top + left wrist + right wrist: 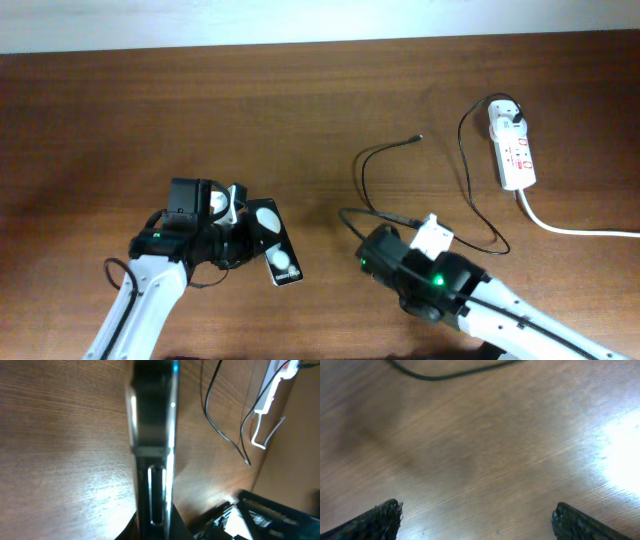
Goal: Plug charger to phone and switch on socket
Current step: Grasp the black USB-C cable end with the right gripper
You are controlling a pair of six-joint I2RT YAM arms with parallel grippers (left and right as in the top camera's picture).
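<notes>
I should use my right gripper to grip the cable [398, 145] just behind the charger's connector and turn it around, as the connector lies beyond that gripper, pointing away from the phone.
My left gripper [243, 230] is shut on the phone [276, 250], a black slab with two white round spots, held at the front left of the table. In the left wrist view the phone [152, 435] shows edge-on, running up from the jaws. The charger's black cable [465, 165] loops across the table. Its connector tip [418, 137] lies free and its white plug adapter [503, 116] sits in the socket [517, 155], a white power strip at the back right. My right gripper [477, 517] is open and empty over bare wood, just front of the cable loop [445, 375].
The socket's thick white cord [575, 229] runs off to the right edge. The cable [225, 415] and the socket [272, 385] also show at the upper right of the left wrist view. The table is brown wood [150, 110].
</notes>
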